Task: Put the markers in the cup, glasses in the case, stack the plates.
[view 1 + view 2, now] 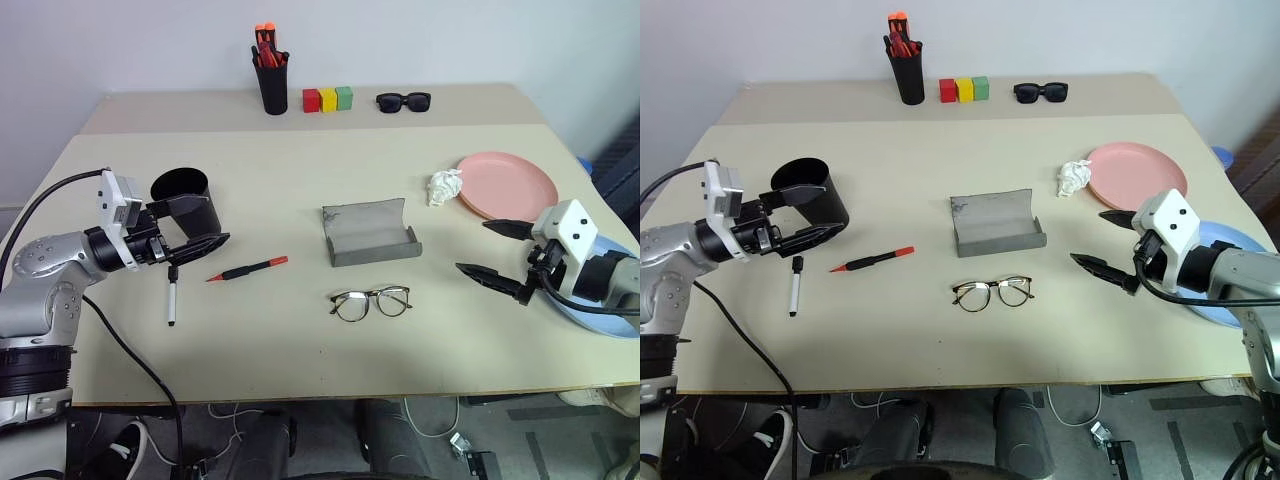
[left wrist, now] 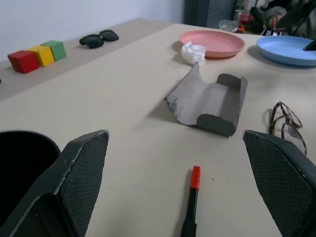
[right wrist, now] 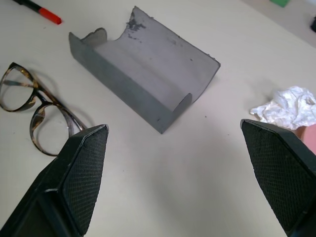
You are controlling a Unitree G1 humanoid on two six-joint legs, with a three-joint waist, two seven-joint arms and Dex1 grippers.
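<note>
The robot's left gripper should next move to the white marker and close on the marker's black end (image 1: 173,274) nearest the black cup.
The red marker (image 1: 250,268) and the white marker with a black end (image 1: 171,300) lie on the table at the left. Just behind them stands the black cup (image 1: 180,185). My left gripper (image 1: 215,220) hovers open in front of it, and the cup sits beside one finger, outside the gap. The tortoiseshell glasses (image 1: 371,302) lie in front of the open grey case (image 1: 368,232) at mid-table. The pink plate (image 1: 510,185) rests at the right, with the blue plate (image 1: 1225,260) nearer, partly under my right arm. My right gripper (image 1: 472,246) is open, pointing toward the case.
A crumpled paper ball (image 1: 445,187) touches the pink plate's left rim. Along the back stand a black pen holder with orange pens (image 1: 272,75), three coloured blocks (image 1: 328,99) and black sunglasses (image 1: 404,101). The blue plate lies near the table's right edge.
</note>
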